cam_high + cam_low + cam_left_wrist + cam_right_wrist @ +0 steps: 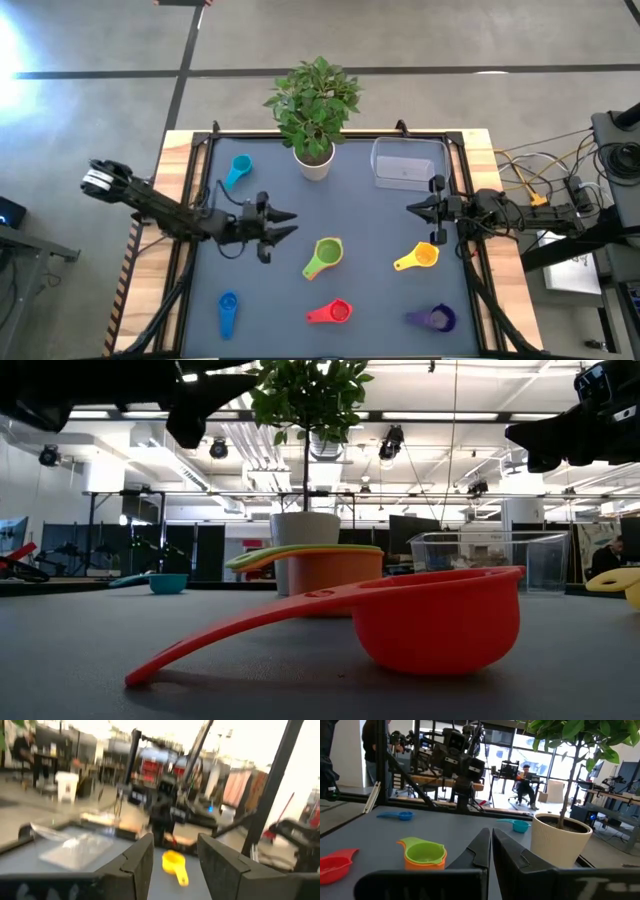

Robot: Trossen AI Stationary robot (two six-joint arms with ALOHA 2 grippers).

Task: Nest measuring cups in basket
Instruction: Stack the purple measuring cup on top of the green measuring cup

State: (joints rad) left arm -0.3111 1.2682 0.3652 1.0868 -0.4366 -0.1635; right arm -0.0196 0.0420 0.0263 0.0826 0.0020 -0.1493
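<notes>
The robot's right gripper should close on the purple cup's rim (443,306) at its pouring spout, on the side toward the yellow cup.
The green cup (327,252) sits nested in the orange cup, mid-table. The other cups lie singly: yellow (420,257), red (334,312), purple (436,318), dark blue (228,311), light blue (238,169). The clear basket (408,162) stands at the far right and holds no cup. My left gripper (293,223) hovers open, left of the green cup. In its wrist view, the left gripper (175,845) frames the yellow cup (175,865) farther off. My right gripper (411,208) hovers shut between the basket and the yellow cup; its wrist view shows the right gripper (491,837) pointing toward the green-on-orange stack (425,855).
A white plant pot (314,162) with a leafy plant stands at the far edge, left of the basket. A raised black frame (190,200) borders the dark mat. Open mat lies between the two grippers. People sit and stand in the room beyond the table.
</notes>
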